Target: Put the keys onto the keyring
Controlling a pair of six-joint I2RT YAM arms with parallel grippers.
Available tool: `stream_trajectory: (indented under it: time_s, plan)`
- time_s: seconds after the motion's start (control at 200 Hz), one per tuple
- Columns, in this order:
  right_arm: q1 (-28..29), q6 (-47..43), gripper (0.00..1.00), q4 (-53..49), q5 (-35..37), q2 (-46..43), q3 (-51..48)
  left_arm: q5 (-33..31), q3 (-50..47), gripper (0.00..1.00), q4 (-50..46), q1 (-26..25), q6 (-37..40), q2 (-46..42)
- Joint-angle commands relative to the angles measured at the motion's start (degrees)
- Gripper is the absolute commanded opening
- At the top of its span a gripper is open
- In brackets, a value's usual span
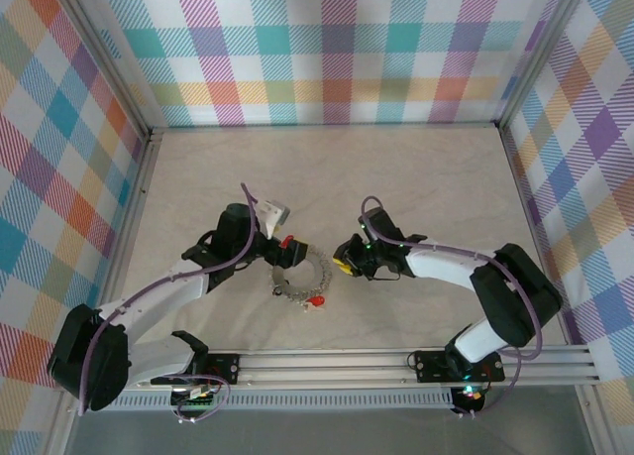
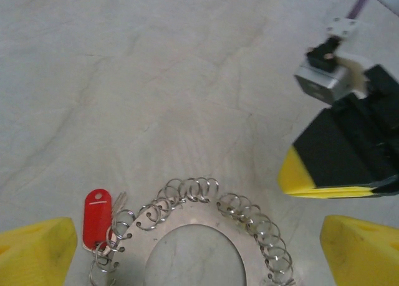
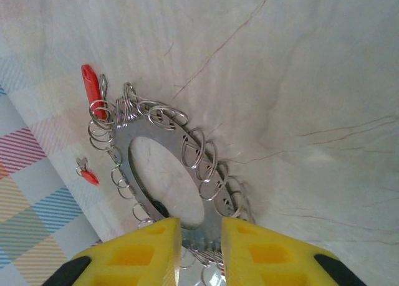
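My right gripper's fingers are nearly closed short of the keyring's outer loops, so it should open, move in and take the keyring's rim (image 2: 242,224).
The keyring (image 1: 322,274) is a flat silvery disc with a wide hole and several small wire loops round its rim; it lies mid-table between both arms. One red-headed key (image 2: 96,216) hangs on a loop at its left rim, also visible as the key (image 3: 92,90). A second red key (image 3: 88,175) lies loose on the table beside the ring, near its front edge (image 1: 317,302). My right gripper (image 3: 201,248) is nearly closed just short of the keyring's outer loops, with a narrow gap between its yellow fingers. My left gripper (image 2: 199,261) stands wide open over the keyring's other side.
Plaid walls (image 1: 327,49) enclose the pale table on three sides. An aluminium rail (image 1: 396,361) runs along the near edge by the arm bases. A yellow-tipped finger of the right gripper (image 2: 305,174) sits close to the left gripper's right finger (image 2: 361,248).
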Motion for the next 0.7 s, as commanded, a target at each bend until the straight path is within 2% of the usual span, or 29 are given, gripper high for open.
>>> stream_trajectory:
  time_s: [0.0,0.07,0.24,0.39,0.7]
  plan:
    - [1.89,6.01,0.19,7.03,0.14,2.33,-1.03,-3.5,-0.48,1.0,2.92,-0.33,3.95,-2.04]
    - [2.98,7.3,0.16,7.44,1.55,2.91,-1.43,-5.42,-0.22,1.0,2.58,-0.33,2.83,-2.06]
    - [3.38,8.41,0.15,6.41,3.18,2.41,-2.37,-9.37,1.26,1.0,0.27,-0.25,0.59,-1.71]
    - [3.73,9.91,0.14,1.36,3.81,3.1,-1.4,-9.06,1.63,1.0,-2.0,-0.23,0.9,-1.66]
    - [4.16,11.22,0.15,-1.65,3.99,4.48,1.24,-10.44,0.22,1.0,-3.06,-0.2,0.2,-2.16]
